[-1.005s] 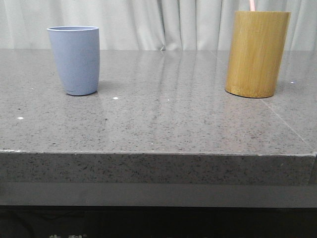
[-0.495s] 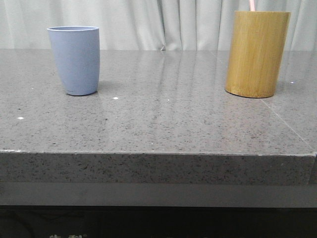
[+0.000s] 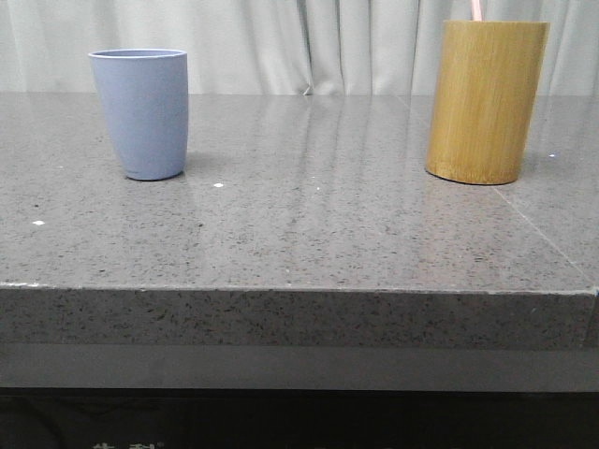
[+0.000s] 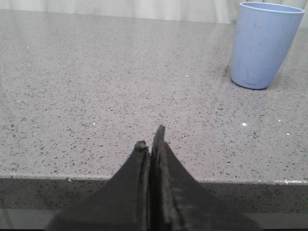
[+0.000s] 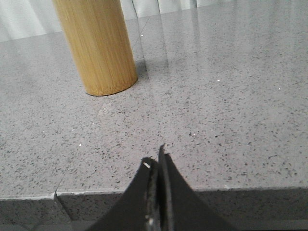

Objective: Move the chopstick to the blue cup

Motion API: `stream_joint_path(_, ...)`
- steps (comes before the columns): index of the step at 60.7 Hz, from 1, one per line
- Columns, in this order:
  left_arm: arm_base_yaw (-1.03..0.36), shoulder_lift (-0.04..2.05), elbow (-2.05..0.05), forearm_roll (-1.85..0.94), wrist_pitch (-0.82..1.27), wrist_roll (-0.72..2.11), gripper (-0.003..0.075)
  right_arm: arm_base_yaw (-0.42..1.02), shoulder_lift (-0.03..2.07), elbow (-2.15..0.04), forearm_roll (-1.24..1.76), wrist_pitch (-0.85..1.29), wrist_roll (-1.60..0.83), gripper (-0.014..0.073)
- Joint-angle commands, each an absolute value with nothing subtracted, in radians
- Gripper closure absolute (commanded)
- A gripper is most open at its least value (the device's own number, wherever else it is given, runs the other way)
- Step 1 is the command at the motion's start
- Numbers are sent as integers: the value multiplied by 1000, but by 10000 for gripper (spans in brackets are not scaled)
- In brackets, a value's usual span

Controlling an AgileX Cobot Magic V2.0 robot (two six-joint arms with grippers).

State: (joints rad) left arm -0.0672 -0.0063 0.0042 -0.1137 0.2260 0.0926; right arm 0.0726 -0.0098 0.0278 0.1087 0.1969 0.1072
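Note:
I need to close my left gripper on the rim [image 3: 94, 54] [image 4: 240, 5] of the blue cup, choosing the side that is farthest from the bamboo cylinder.
The blue cup [image 3: 141, 113] stands upright at the table's back left; it also shows in the left wrist view [image 4: 265, 44]. A thin pink chopstick tip [image 3: 475, 9] sticks up out of the tall bamboo cylinder [image 3: 485, 101] at the back right; the rest is hidden inside. The cylinder also shows in the right wrist view [image 5: 96, 44], its top cut off. My left gripper [image 4: 150, 143] is shut and empty, low at the table's front edge, well short of the blue cup. My right gripper [image 5: 157, 161] is shut and empty at the front edge, short of the cylinder. Neither gripper shows in the front view.
The grey speckled stone table [image 3: 309, 224] has a seam line running forward from the cylinder [image 3: 543, 234]. A pale curtain [image 3: 309, 47] hangs behind the table. The table's front edge drops to a dark gap below.

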Motion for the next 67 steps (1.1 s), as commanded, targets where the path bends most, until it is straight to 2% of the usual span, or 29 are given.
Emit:
stream_joint_path(1, -66, -31, 7, -118, 140, 84, 738, 67, -31, 23, 97, 123, 98, 660)
stream_joint_path(9, -66, -31, 7, -118, 91, 84, 738, 67, -31, 22, 98, 101, 98, 660)
stream_joint_path(26, -66, -29, -38, -127, -162, 84, 738, 67, -31, -101, 126, 98, 98, 660)
stream_joint_path(34, -66, -10, -156, -127, -69, 84, 738, 67, -18, -218, 126, 163, 98, 660)
stream_joint_path(46, -66, 150, -400, -127, 229, 84, 738, 67, 108, -417, 126, 298, 98, 660)
stream_joint_path(57, -66, 374, -546, -127, 256, 84, 738, 67, 304, -569, 126, 352, 98, 659)
stream_joint_path(67, -66, 491, -581, -127, 247, 84, 738, 67, 404, -619, 126, 351, 98, 659)
